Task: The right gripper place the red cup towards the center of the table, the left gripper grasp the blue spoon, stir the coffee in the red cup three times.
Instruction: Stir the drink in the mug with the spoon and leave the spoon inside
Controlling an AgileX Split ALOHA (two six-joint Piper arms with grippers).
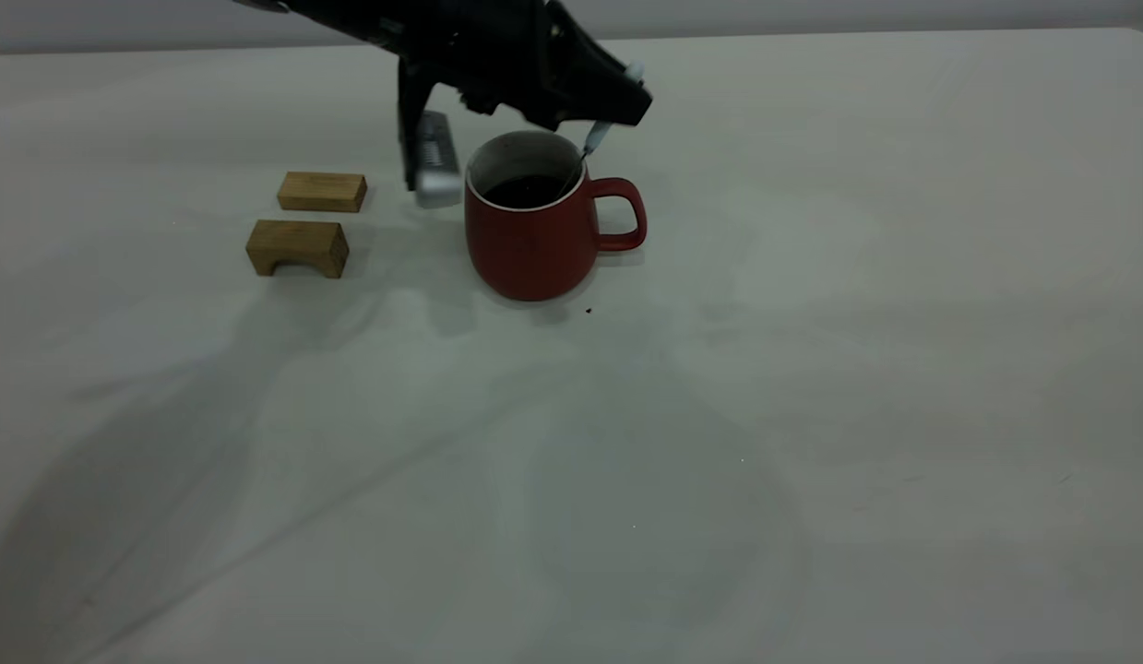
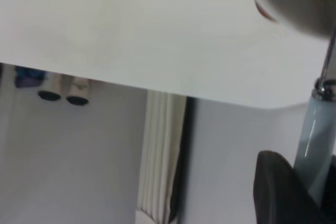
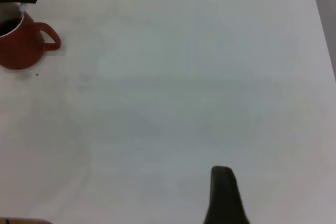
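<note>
Next, my left gripper lets go of the blue spoon against the far rim of the red cup (image 1: 565, 146), with the bowl of the spoon in the coffee.
The red cup (image 1: 534, 244) stands upright on the table (image 1: 811, 369), its handle toward the right, with dark coffee (image 1: 525, 191) inside. My left gripper (image 1: 622, 100) hovers just above the cup's right rim, shut on the pale handle of the blue spoon (image 1: 596, 136). The spoon slants down and its metal neck dips into the coffee; its bowl is hidden. In the left wrist view the spoon (image 2: 315, 140) runs beside one dark finger (image 2: 278, 192). The right wrist view shows the cup (image 3: 18, 51) far off and a single finger (image 3: 223, 192) of my right gripper, with bare table beside it.
Two tan wooden blocks (image 1: 322, 191) (image 1: 298, 247) lie left of the cup. A silver-grey box (image 1: 437, 171) on the left arm hangs close to the cup's left side. A tiny dark speck (image 1: 589, 311) sits just in front of the cup. Wide tabletop stretches to the right and front.
</note>
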